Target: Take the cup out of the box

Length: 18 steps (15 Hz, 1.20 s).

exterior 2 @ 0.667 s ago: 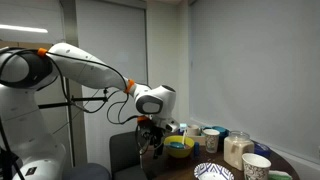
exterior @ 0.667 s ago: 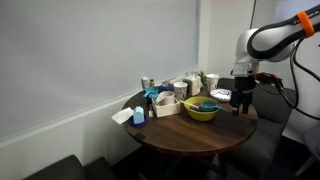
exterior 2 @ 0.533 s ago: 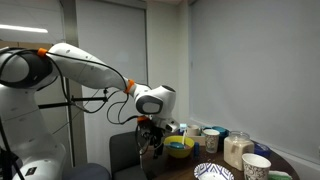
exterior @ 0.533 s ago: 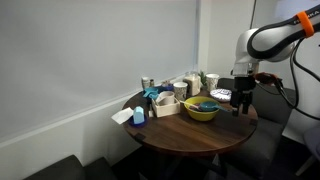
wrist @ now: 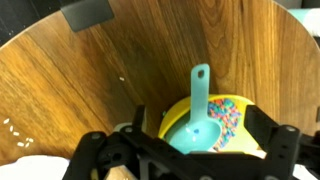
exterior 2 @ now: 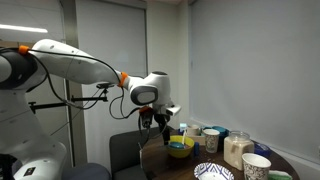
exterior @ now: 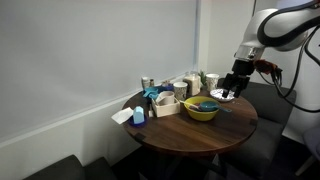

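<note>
Next, the gripper moves to the white cup in the cream box and closes on the cup's rim (exterior: 169, 94), on the side facing the yellow-green bowl.
The low cream box (exterior: 166, 105) stands on the round wooden table (exterior: 195, 135), just beside the yellow-green bowl (exterior: 201, 110). Something whitish rises from the box, too small to tell whether it is the cup. My gripper (exterior: 231, 92) hangs above the table on the bowl's other side, away from the box. In the wrist view my gripper (wrist: 188, 146) is open and empty, its fingers spread on either side of the bowl (wrist: 232, 108), which holds a teal scoop (wrist: 196, 118) and coloured bits. It also shows in an exterior view (exterior 2: 163, 119), above the bowl (exterior 2: 180, 149).
A small blue cup (exterior: 139, 115) and a white folded carton (exterior: 122, 116) sit at the table's left edge. Several whitish containers (exterior: 181, 89) crowd the back. A patterned plate (exterior: 221, 96) lies off to the side of my gripper. Jars (exterior 2: 238, 150) and the plate (exterior 2: 212, 172) fill the foreground.
My gripper has risen off the table and moved towards the bowl. It stays open. Nothing on the table has moved.
</note>
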Each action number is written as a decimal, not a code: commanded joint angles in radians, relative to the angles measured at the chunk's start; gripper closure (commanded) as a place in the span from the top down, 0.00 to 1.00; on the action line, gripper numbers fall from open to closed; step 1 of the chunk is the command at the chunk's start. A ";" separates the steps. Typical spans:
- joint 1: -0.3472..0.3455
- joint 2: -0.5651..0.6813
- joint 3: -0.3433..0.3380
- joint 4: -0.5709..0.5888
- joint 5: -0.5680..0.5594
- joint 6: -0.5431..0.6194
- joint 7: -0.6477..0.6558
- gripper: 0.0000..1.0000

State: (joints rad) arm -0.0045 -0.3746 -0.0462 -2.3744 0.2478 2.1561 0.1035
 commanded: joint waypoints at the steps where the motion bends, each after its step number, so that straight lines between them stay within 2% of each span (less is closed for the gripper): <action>1: -0.039 -0.023 0.069 0.062 -0.105 0.096 0.122 1.00; 5: -0.117 0.037 0.139 0.157 -0.337 0.163 0.293 1.00; 6: -0.070 -0.007 0.096 0.112 -0.253 0.139 0.216 1.00; 8: -0.091 0.016 0.113 0.136 -0.306 0.150 0.259 1.00; 13: -0.095 0.029 0.116 0.144 -0.316 0.153 0.265 1.00; 16: -0.076 0.165 0.141 0.259 -0.293 0.162 0.313 1.00; 18: -0.057 0.277 0.155 0.388 -0.297 0.096 0.333 1.00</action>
State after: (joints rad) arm -0.0863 -0.2796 0.0887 -2.1795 -0.0599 2.3113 0.3914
